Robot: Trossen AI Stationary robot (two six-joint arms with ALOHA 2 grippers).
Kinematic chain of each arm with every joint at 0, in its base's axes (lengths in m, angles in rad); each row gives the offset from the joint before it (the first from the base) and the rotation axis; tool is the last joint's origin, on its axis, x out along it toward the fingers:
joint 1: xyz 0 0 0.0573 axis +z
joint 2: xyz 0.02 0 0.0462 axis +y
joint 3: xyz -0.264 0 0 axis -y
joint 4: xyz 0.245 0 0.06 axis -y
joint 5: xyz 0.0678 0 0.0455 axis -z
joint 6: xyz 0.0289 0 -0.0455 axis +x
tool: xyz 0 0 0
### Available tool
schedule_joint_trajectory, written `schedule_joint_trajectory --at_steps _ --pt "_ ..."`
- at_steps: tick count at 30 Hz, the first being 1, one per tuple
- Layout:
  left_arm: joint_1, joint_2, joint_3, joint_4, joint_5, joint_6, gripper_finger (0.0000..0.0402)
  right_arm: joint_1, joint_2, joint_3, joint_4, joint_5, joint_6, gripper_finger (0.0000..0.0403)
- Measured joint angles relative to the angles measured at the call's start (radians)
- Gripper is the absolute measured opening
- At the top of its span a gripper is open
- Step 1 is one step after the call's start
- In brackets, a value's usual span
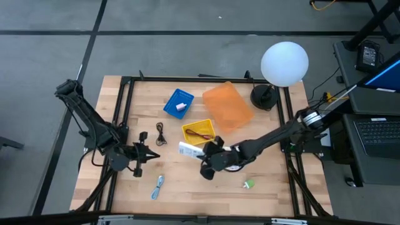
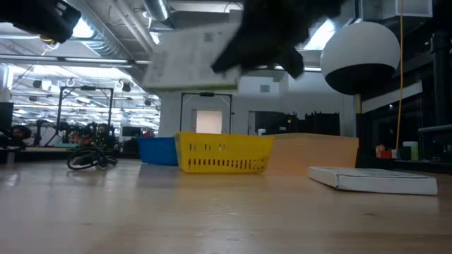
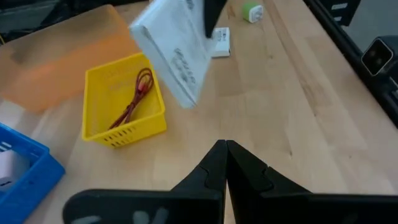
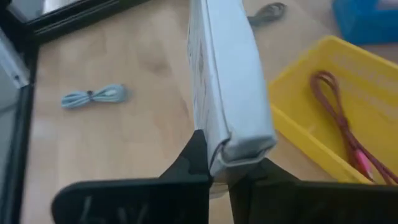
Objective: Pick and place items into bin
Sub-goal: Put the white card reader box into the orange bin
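Note:
Next, I release the white labelled packet inside the orange bin (image 1: 219, 107) from my right gripper, near its edge facing the blue bin. The packet is now in the air near the yellow bin.
My right gripper (image 1: 206, 154) hangs over the table's middle, shut on a white labelled packet (image 1: 189, 149), which is in the air just near of the yellow bin (image 1: 199, 132). A dark-red cord (image 3: 134, 99) lies in that bin. My left gripper (image 3: 225, 149) is shut on nothing, off to the left of the packet. A second white packet (image 2: 374, 180) lies flat on the table. A black cord (image 1: 160, 133), a blue-silver cord (image 1: 157, 186) and a small green piece (image 1: 249, 184) lie loose on the wood. My right gripper pinches the packet's end (image 4: 233, 149) between its two fingers, one on each broad face. The fingers come from the table's right, slanting down. The packet (image 2: 191, 56) is lifted clear of the table, stands on edge and sticks out past the fingertips toward the table's left.
A blue bin (image 1: 179, 103) with a small pale item stands behind and slightly left of the yellow bin. An orange bin (image 1: 228, 106) lies behind it. A lamp with a white globe (image 1: 284, 62) stands at the far right. A black frame (image 1: 125, 112) runs along the table's edges.

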Motion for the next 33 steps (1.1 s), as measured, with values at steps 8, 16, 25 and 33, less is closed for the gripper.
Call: schedule_joint_trajectory --at_steps 8,16,25,33 --pt "0.005 0.000 -0.019 0.012 -0.055 0.000 0.0003 -0.033 -0.177 -0.330 0.310 0.031 0.045 0.0011" --pt "0.147 0.006 -0.059 0.171 -0.038 0.108 0.0003 -0.189 -0.324 -0.483 0.325 0.035 0.007 0.0011" --pt "0.449 0.002 -0.227 0.603 0.302 0.425 0.0003 -0.368 -0.431 -0.547 0.296 -0.069 -0.112 0.0011" --pt "0.613 0.005 -0.230 0.614 0.506 0.470 0.0003 -0.514 -0.488 -0.588 0.216 -0.110 -0.111 0.0011"
